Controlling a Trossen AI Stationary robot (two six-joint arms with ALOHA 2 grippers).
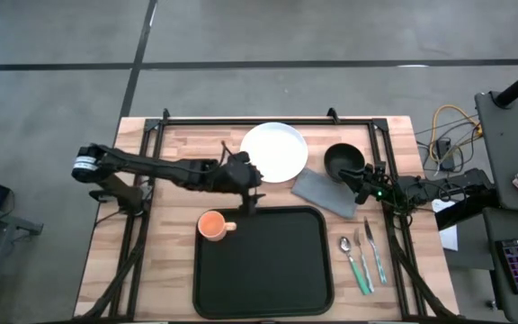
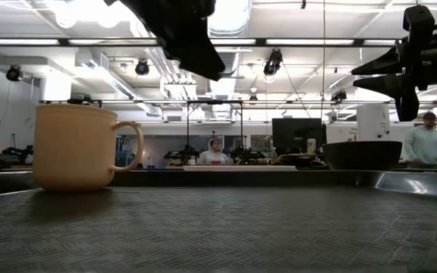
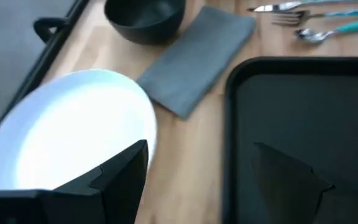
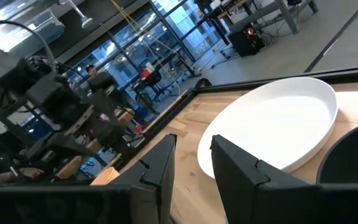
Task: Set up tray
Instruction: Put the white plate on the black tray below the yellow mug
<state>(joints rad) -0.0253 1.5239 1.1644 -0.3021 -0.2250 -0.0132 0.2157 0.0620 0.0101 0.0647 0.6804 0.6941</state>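
Note:
The white plate's near rim (image 1: 272, 182) (image 3: 155, 138), which faces the black tray, will be gripped next by my left gripper.
The black tray (image 1: 263, 270) lies on the near middle of the table, with an orange cup (image 1: 211, 225) (image 2: 74, 148) standing in its far left corner. Behind the tray rest a white plate (image 1: 274, 151) (image 3: 73, 130) (image 4: 272, 127), a dark bowl (image 1: 343, 159) (image 2: 361, 155) and a folded grey napkin (image 1: 325, 192) (image 3: 197, 59). My left gripper (image 1: 252, 196) (image 3: 207, 180) hovers open above the tray's far edge, beside the plate's near left rim. My right gripper (image 1: 364, 183) (image 4: 191, 162) hangs nearly shut in the air just right of the bowl, pointing toward the plate.
A spoon, fork and knife (image 1: 363, 252) (image 3: 316, 22) with teal handles lie on the wood right of the tray. A black metal frame (image 1: 241, 120) runs along the table's far edge and sides. People show in the room beyond the table (image 2: 425, 144).

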